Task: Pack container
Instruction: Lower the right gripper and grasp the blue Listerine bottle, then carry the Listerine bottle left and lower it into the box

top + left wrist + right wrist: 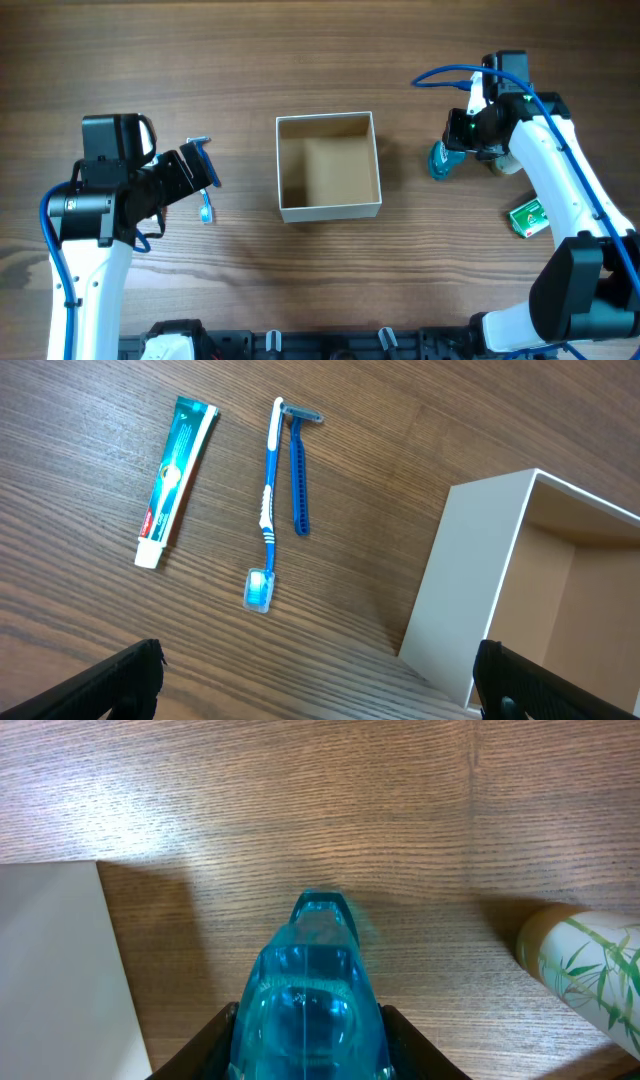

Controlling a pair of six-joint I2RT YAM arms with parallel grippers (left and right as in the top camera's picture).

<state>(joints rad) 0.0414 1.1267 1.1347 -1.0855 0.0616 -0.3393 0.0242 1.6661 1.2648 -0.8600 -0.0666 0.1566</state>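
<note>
The clear blue bottle, now held beside the container, will be let go by my right gripper inside the container (pixel 303 157), toward the far corner nearest the blue razor.
The container (pixel 330 210), a square open-top box with white walls and a tan inside, sits mid-table; nothing shows inside it. It also shows in the left wrist view (pixel 470 590) and at the left edge of the right wrist view (pixel 50 970). My right gripper (pixel 462 135) is shut on a clear blue bottle (pixel 308 990), right of the container; the bottle also shows in the overhead view (pixel 440 160). My left gripper (pixel 190 170) is open and empty, left of the container, near a blue toothbrush (pixel 268 500), a blue razor (pixel 298 470) and a toothpaste tube (pixel 178 475).
A beige bottle with a bamboo print (pixel 590 970) lies just right of the blue bottle. A small green-and-white packet (pixel 527 217) lies at the right, near the right arm. The toothbrush head (pixel 207 212) shows below my left gripper.
</note>
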